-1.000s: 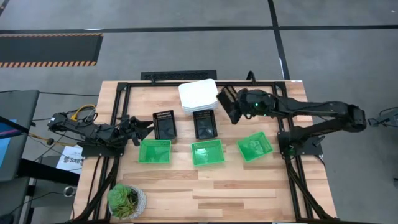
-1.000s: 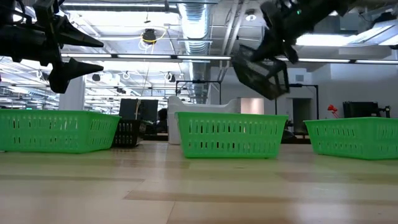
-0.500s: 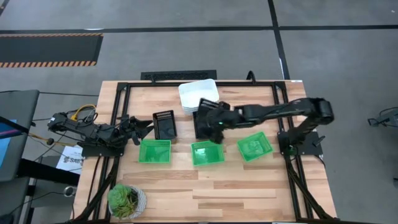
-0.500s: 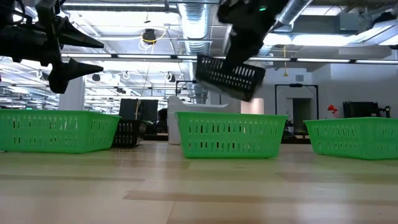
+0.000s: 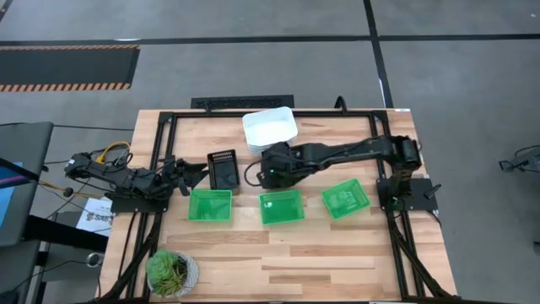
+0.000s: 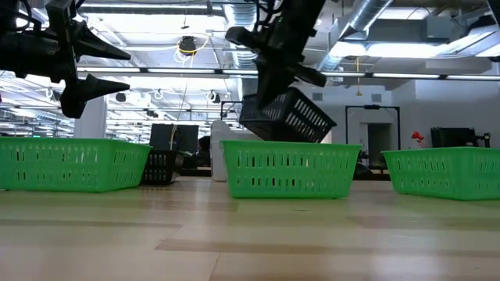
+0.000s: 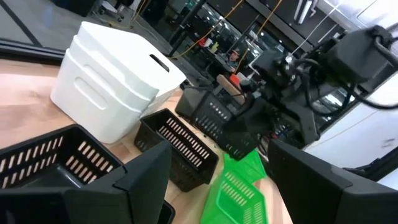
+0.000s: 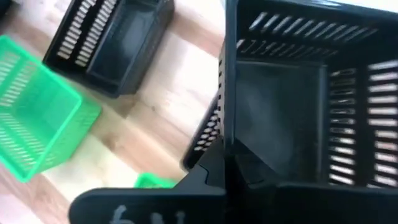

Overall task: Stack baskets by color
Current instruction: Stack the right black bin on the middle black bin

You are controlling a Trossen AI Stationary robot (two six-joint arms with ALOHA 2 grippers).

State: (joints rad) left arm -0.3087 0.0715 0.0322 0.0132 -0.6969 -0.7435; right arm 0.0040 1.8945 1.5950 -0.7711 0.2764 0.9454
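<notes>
The right gripper should release the black basket inside the middle black basket (image 5: 279,171), between the white stack and green row.
My right gripper (image 5: 272,166) is shut on a black slotted basket (image 6: 285,117) and holds it over a second black basket (image 7: 180,149) in the middle of the table. A third black basket (image 5: 224,169) sits to the left of these. A stack of white baskets (image 5: 270,128) rests at the far edge. Three green baskets (image 5: 210,205) (image 5: 281,206) (image 5: 345,198) stand in a row nearer the front. My left gripper (image 5: 190,175) hovers open at the table's left side, near the left black basket. My right gripper pinches one side wall of the black basket at its rim (image 8: 227,134), one finger inside and one outside. The fingers slant down from the table's right. The basket hangs tilted over the middle black basket; whether the two touch, I cannot tell.
A round green potted plant (image 5: 172,272) stands at the near left corner. Bare wood lies in front of the green row. A black frame rail (image 5: 253,104) runs along the table's far edge.
My right gripper has swung from the far right toward the table's left and slightly down, carrying the black basket past the white stack to above the middle black basket. The wrist has turned and the basket now hangs tilted the other way.
</notes>
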